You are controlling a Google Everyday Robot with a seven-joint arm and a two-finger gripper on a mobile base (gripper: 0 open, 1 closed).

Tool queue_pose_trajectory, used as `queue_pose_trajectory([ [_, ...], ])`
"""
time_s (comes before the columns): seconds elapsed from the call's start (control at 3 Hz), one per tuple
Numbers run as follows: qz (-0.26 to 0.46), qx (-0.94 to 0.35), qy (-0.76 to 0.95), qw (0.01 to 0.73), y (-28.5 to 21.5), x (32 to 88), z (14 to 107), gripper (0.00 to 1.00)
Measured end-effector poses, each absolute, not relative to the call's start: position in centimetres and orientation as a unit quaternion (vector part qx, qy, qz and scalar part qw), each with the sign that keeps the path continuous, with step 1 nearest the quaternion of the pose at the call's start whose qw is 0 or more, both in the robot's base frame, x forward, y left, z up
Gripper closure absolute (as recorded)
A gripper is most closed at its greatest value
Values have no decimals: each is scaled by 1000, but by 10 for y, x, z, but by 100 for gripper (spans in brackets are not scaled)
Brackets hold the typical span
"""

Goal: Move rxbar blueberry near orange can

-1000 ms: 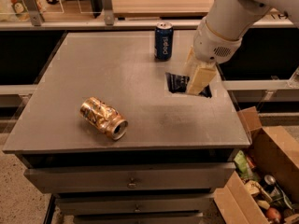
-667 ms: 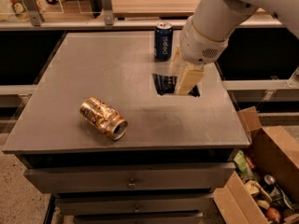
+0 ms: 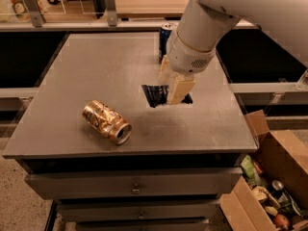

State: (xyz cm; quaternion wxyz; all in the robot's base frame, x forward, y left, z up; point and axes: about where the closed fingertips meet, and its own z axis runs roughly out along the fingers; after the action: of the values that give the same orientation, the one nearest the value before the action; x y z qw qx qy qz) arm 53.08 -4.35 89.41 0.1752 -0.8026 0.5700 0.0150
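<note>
I will let go of the rxbar blueberry on the grey table (image 3: 133, 105), against the far side of the orange can.
The rxbar blueberry (image 3: 155, 96), a flat dark navy bar, sits between the cream fingers (image 3: 180, 87) of my gripper (image 3: 172, 89), low over the grey table (image 3: 96, 66), right of centre. The gripper is shut on the bar, and my white arm comes down from the upper right, the fingers hiding the bar's middle. The orange can (image 3: 106, 121) lies on its side at the front left of the table, its silver top facing front right. It is about a can's length to the left of the bar and a little nearer the front.
A dark blue Pepsi can (image 3: 165, 38) stands upright at the back of the table, partly behind my arm. An open cardboard box (image 3: 272, 182) with several items stands on the floor at the right. Drawers (image 3: 134, 187) sit under the table top.
My gripper has moved left and toward the table's front with the bar in it, closer to the orange can. The cans have not moved.
</note>
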Motion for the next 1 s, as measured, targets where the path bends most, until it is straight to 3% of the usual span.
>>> queue_pose_trajectory([
  [1.0,-41,-886,440,139,-25,554,881,100],
])
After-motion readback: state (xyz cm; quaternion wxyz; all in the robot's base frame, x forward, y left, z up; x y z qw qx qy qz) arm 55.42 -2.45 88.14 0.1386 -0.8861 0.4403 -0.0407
